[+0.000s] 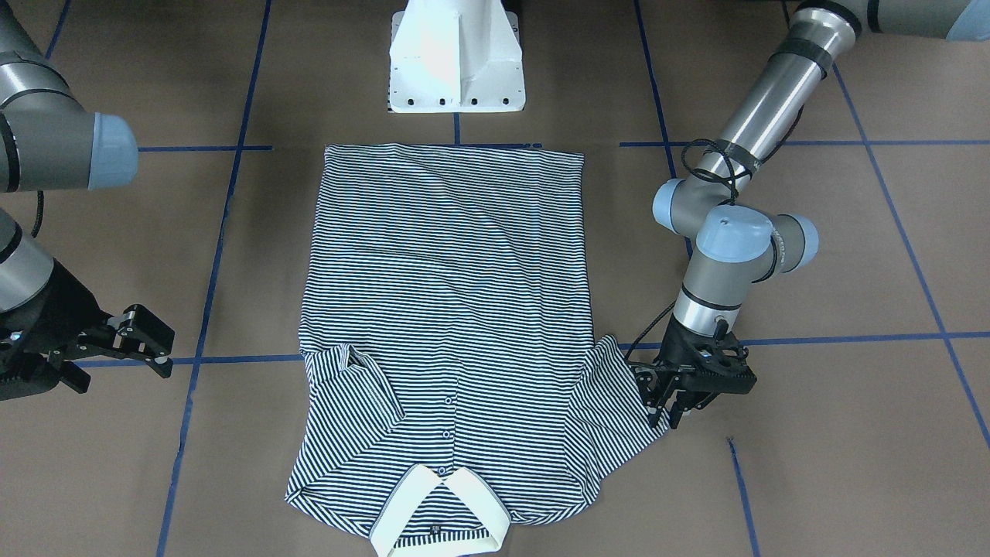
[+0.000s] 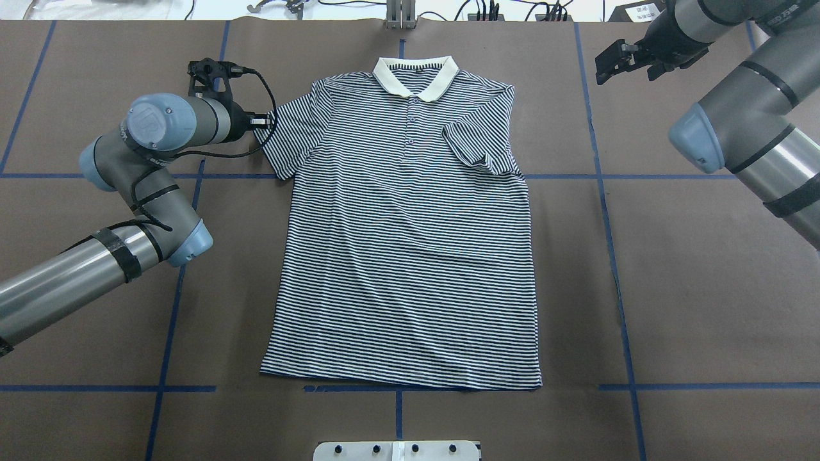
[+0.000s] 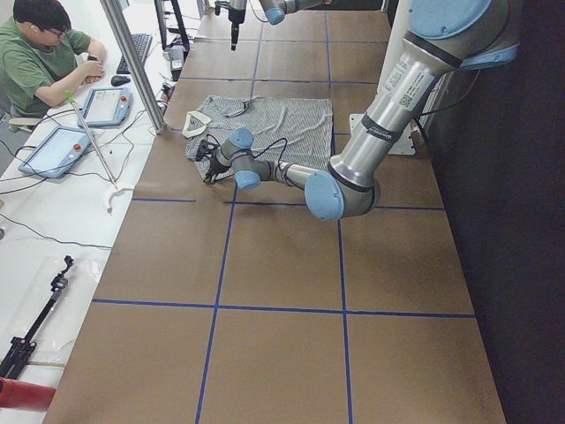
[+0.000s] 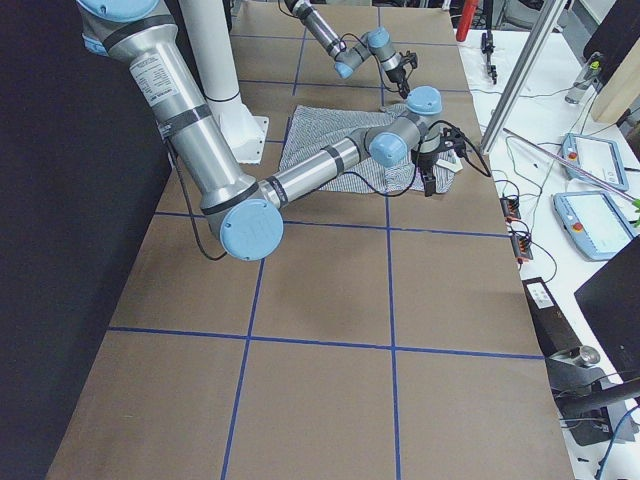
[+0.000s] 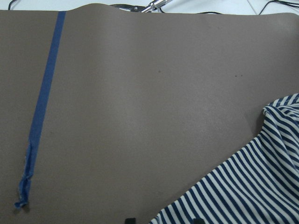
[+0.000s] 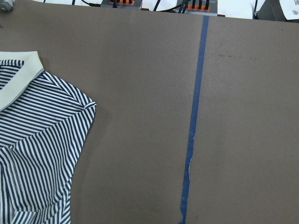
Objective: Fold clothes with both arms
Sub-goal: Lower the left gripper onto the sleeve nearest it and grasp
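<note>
Next, the left gripper releases the spread-out sleeve's hem on the striped chest (image 1: 517, 384) between the buttons and the shirt's side.
The clothes are one navy-and-white striped polo shirt (image 2: 410, 256) lying flat, front up, its cream collar (image 2: 416, 73) on the side far from the robot's base. One sleeve (image 2: 477, 150) is folded in over the chest. The other sleeve (image 1: 619, 387) is spread out. My left gripper (image 1: 667, 414) is low at that sleeve's outer edge. In the left wrist view its fingertips (image 5: 130, 219) stand apart, open, with the striped hem (image 5: 243, 191) between them. My right gripper (image 2: 631, 57) hangs raised, off the shirt's collar corner, open and holding nothing.
The white pedestal base (image 1: 456, 62) stands just behind the shirt's bottom hem. Blue tape lines (image 2: 612, 224) grid the brown table. A person (image 3: 44, 62) sits at a side bench with control tablets (image 3: 57, 150) and cables.
</note>
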### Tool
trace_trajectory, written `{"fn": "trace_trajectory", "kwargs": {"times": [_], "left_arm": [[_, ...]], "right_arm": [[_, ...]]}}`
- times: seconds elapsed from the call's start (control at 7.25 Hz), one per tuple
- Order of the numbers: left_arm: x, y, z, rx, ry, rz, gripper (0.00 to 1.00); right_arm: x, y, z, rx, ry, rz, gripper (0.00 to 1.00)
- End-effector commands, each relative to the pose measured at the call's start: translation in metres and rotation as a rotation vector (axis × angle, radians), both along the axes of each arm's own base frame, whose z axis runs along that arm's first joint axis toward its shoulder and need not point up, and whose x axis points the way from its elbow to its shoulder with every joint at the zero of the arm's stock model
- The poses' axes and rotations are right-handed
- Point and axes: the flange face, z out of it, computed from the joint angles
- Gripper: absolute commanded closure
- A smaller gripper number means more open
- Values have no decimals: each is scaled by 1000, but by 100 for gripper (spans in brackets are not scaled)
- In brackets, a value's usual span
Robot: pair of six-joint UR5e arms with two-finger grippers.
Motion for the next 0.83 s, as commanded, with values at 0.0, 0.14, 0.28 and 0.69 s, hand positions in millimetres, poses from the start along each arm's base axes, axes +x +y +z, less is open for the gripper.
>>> {"fn": "trace_trajectory", "kwargs": {"times": [0.0,0.14,0.28,0.69], "left_arm": [[0,1,-5,15,-1,2,100],[-1,3,-17,30,15,4,100],[-2,4,-32,37,25,8,100],[35,-14,-132,-64,-16,-9,100]], "right_arm": [[0,0,1,-1,1,0,0],[1,1,1,-2,1,2,0],[1,1,1,-2,1,2,0],[1,1,2,-2,3,3,0]]}}
